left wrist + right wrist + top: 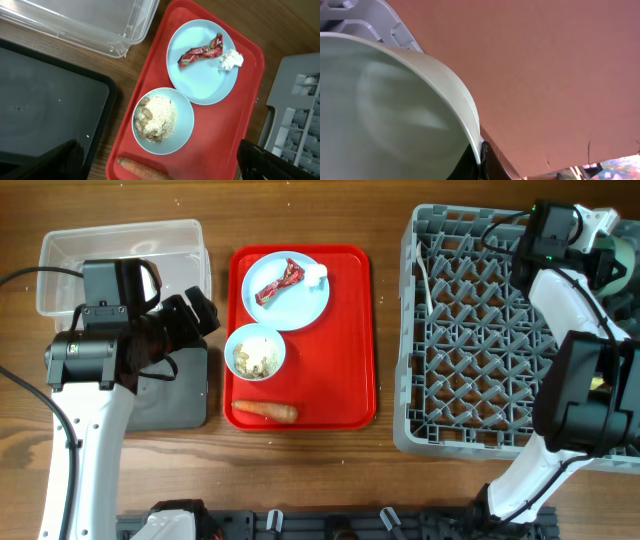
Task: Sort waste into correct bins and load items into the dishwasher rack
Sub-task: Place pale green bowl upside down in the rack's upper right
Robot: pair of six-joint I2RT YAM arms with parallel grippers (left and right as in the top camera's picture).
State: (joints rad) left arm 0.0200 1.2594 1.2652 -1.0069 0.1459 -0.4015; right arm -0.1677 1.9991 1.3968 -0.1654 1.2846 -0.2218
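Next, my left gripper will go to the blue bowl of food scraps and close on its rim [284, 352] [193, 128], on the side facing the grey dishwasher rack.
A red tray [345, 330] holds a blue plate [300, 305] with a red wrapper [279, 283] and a white tissue wad [316, 274], a blue bowl of food scraps [256, 352], and a carrot [265, 412]. My left gripper [200, 313] is open and empty, above the tray's left edge; its fingers [167, 162] frame the carrot [142, 170] in the left wrist view. My right gripper [590, 242] is shut on the rim of a pale green bowl [618, 268] at the far right corner of the grey dishwasher rack [480, 330]. In the right wrist view the fingers [480, 161] pinch the bowl's rim [395, 110].
A clear plastic bin [120, 250] stands at the back left. A black bin [180, 395] lies in front of it, partly under my left arm. The rack's corner shows in the left wrist view [300, 115]. A brown surface [545, 75] fills the right wrist view.
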